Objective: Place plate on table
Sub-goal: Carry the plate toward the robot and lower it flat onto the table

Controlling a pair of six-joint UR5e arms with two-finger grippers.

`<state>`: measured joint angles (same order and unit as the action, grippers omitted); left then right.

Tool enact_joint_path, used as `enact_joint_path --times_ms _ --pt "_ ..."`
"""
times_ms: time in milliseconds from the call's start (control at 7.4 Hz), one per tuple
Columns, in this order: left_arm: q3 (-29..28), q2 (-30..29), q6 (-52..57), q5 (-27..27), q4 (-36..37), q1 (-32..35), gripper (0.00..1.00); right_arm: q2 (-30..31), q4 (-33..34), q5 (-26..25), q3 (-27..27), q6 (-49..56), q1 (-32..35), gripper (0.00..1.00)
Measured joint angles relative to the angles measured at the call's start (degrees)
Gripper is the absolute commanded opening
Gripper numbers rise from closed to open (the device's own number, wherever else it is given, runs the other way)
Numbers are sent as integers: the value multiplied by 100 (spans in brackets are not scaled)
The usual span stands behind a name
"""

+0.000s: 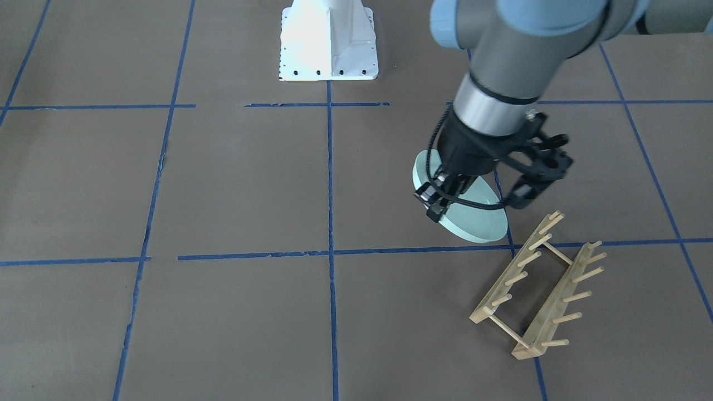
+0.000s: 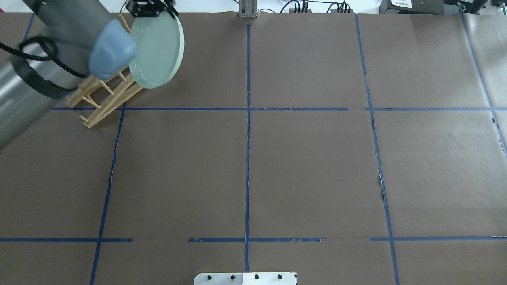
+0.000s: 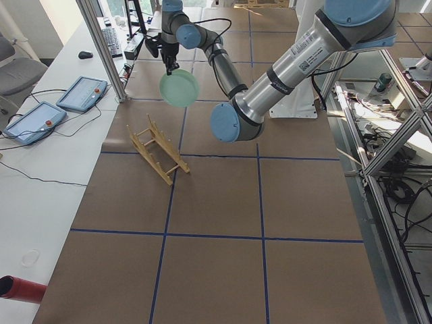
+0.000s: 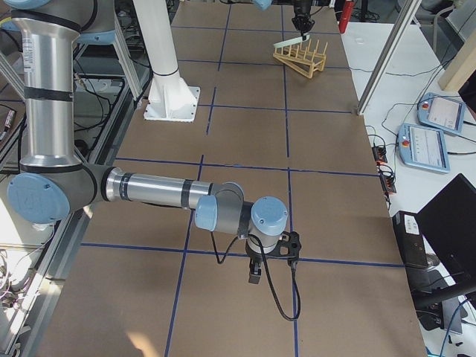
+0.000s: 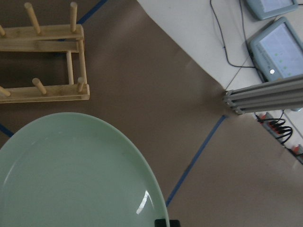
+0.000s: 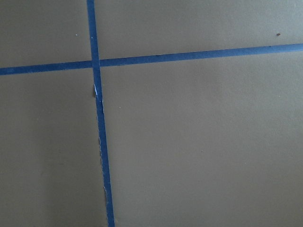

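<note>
The left gripper should release the plate flat inside the tape square [image 1: 424, 166] between the robot base and rack.
The pale mint-green plate [image 1: 479, 223] hangs in the air, tilted on edge, held by its upper rim in my left gripper [image 1: 445, 192]. It is just off the end of the wooden peg rack [image 1: 537, 284], clear of the pegs. In the overhead view the plate [image 2: 158, 51] is at the far left with the left gripper [image 2: 152, 8] at its top and the rack [image 2: 103, 95] below it. The left wrist view shows the plate [image 5: 71, 175] filling the lower left, with the rack [image 5: 47, 42] below on the paper. My right gripper [image 4: 271, 260] hangs low over the table, and I cannot tell its state.
The table is covered in brown paper with a blue tape grid [image 2: 247, 109]. The white robot base [image 1: 328, 44] stands at the robot's edge. Teach pendants [image 3: 81, 91] and a metal post [image 3: 101, 47] stand beyond the table's far edge near the rack.
</note>
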<state>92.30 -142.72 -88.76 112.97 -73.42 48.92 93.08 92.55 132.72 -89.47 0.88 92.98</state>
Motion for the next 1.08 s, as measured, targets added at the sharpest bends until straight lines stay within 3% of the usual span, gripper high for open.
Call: enact_joint_path --times_ms 135,405,811,946,1081 --pt "-206 -98 337 -595 755 -586 0 0 0 0 0 0 0 100" --pt "-618 -29 678 -1156 1255 -1491 0 0 0 0 0 0 0 100" --pt "-807 282 613 -1364 633 -2102 0 0 0 0 0 0 0 100" --pt "-891 329 563 -1376 374 -2132 43 0 0 0 0 0 0 100" --pt "-934 370 550 -1381 212 -2137 99 0 0 0 0 0 0 100"
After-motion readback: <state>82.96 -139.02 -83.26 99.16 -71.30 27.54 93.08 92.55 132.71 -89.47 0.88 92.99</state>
